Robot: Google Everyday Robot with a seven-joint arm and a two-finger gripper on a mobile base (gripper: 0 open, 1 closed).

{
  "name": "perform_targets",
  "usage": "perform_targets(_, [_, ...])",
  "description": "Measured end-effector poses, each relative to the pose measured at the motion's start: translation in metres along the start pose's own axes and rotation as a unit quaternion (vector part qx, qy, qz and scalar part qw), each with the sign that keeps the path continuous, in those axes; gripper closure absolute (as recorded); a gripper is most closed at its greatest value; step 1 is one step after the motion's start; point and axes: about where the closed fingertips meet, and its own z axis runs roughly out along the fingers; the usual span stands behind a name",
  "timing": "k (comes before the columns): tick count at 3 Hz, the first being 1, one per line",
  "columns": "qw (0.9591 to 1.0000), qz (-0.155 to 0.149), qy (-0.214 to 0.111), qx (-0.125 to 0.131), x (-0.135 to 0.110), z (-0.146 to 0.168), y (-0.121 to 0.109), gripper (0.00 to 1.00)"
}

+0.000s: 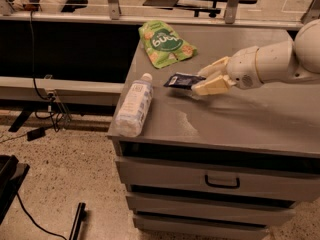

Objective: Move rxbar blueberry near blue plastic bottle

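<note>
Next, my gripper releases the rxbar blueberry on the grey cabinet top (170, 98), against the side of the blue plastic bottle.
The rxbar blueberry (181, 80), a small dark navy wrapper, is held at its right end between the two cream fingers of my gripper (204, 79), a little above the grey cabinet top (240, 119). The gripper reaches in from the right on a white arm. The blue plastic bottle (134, 104), clear with a white cap and pale label, lies on its side at the cabinet's left edge, to the lower left of the bar and apart from it.
A green snack pouch (165, 43) lies flat at the back of the cabinet top, behind the bar. The cabinet has drawers with a dark handle (222, 182) below. Cables and a dark counter lie to the left on the speckled floor.
</note>
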Motion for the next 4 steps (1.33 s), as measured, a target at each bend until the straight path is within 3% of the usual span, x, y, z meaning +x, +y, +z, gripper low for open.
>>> perform_targets(2, [0.9962,-0.025,-0.017,-0.082,0.005,0.012,0.029,1.0])
perform_targets(4, [0.987,-0.064,-0.047,-0.14,-0.007,0.021,0.053,1.0])
